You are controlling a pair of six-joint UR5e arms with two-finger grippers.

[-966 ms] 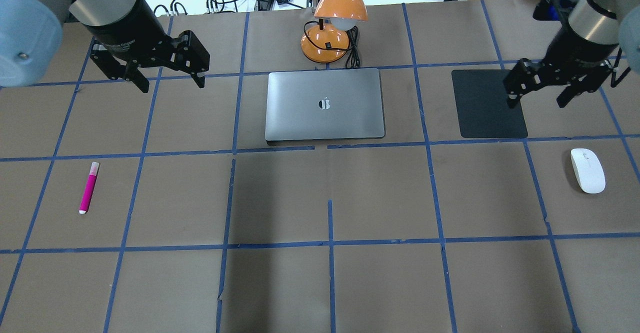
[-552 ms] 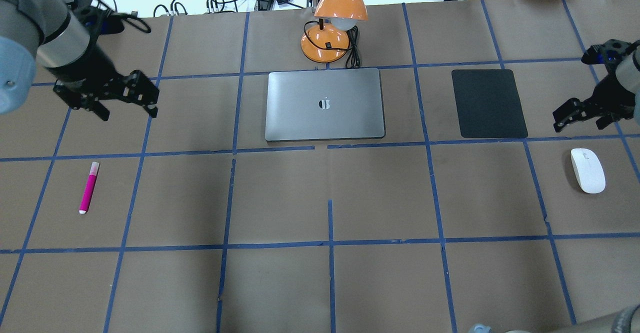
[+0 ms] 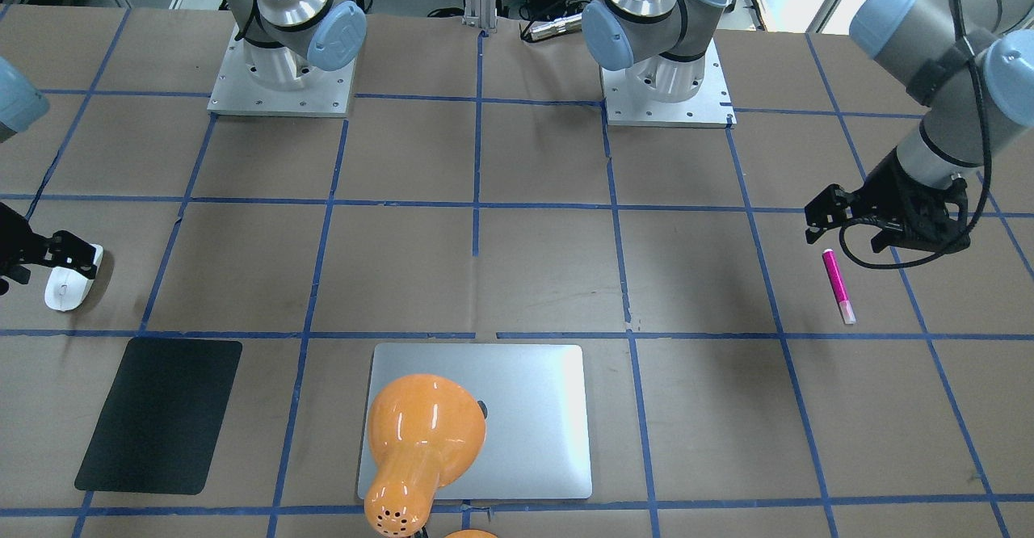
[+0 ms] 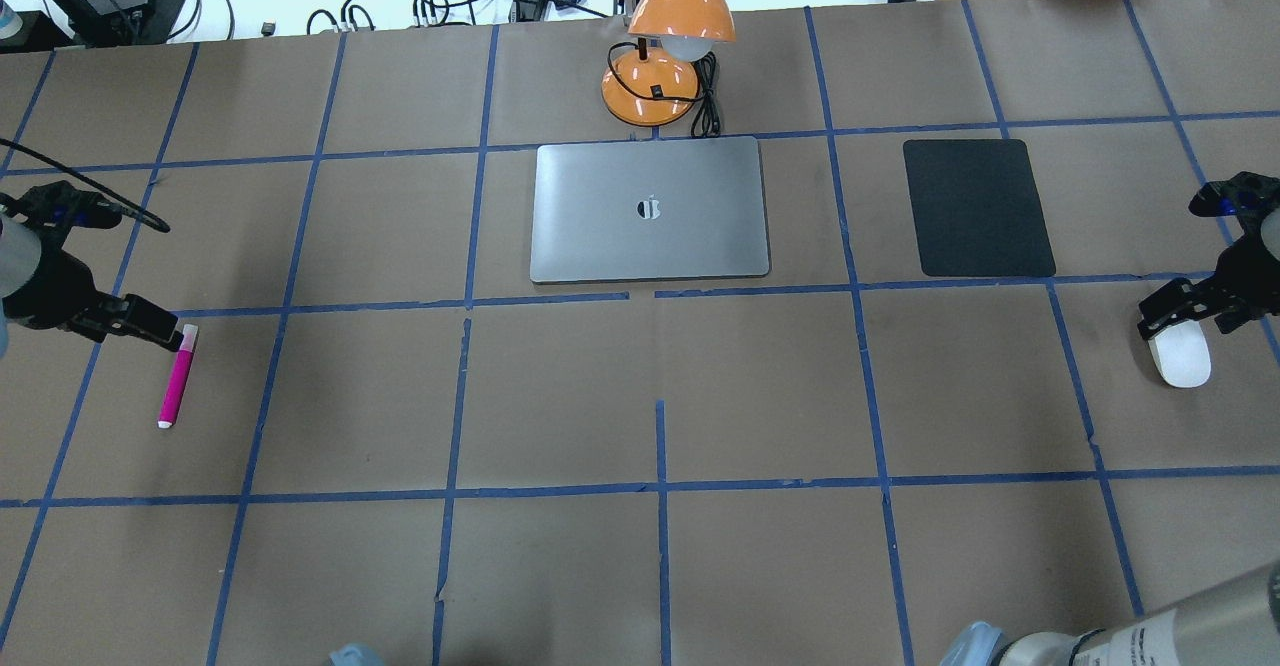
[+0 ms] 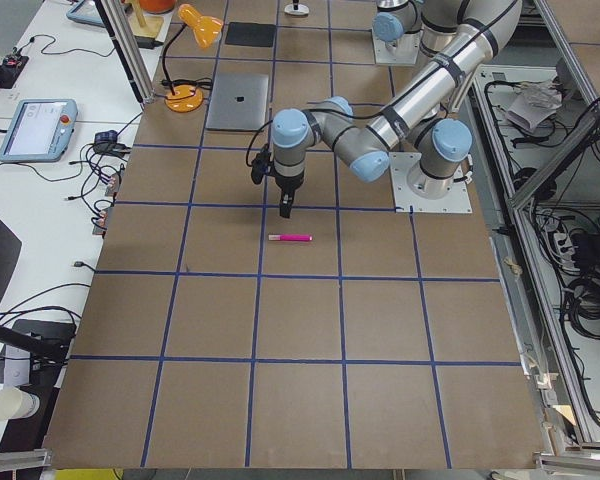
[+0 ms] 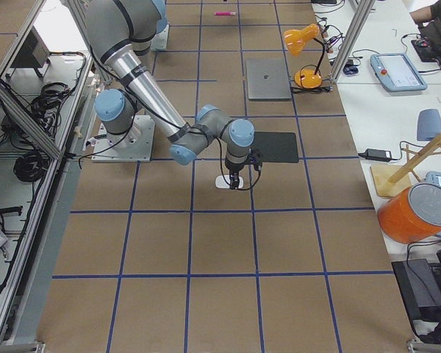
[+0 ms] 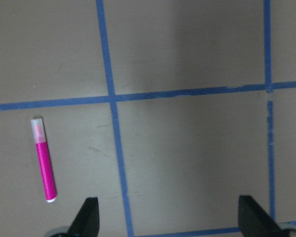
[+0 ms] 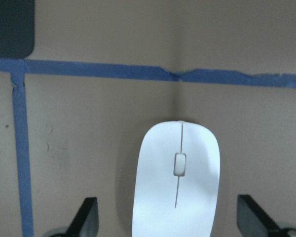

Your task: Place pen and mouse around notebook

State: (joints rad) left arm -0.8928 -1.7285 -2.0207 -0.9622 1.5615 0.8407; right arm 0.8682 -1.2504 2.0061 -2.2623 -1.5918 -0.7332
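Note:
My left gripper is going to the pink pen next, to close on the middle of its body (image 3: pixel 836 281) (image 7: pixel 44 164), a little past the clear cap.
The pink pen (image 4: pixel 178 376) lies flat on the table's left side, also seen as the pen (image 7: pixel 43 160) in the left wrist view. My left gripper (image 4: pixel 120 321) hovers open beside its capped end, the pen outside its fingers (image 7: pixel 89 217). On the right side of the table rests the white mouse (image 4: pixel 1182 358). My right gripper (image 4: pixel 1190 324) is open above it. In the right wrist view the mouse (image 8: pixel 177 182) sits between the spread fingers (image 8: pixel 86 217), untouched. The silver notebook (image 4: pixel 650 208) lies closed at centre back.
An orange desk lamp (image 4: pixel 665 66) stands just behind the notebook and hides part of it in the front-facing view. A black mat (image 4: pixel 977 208) lies right of the notebook, behind the mouse. Blue tape lines grid the brown table (image 4: pixel 660 566).
Both arms have swung outward and toward the robot and dropped lower. The left gripper now sits by the pen and the right gripper over the mouse. Pen and mouse have not moved.

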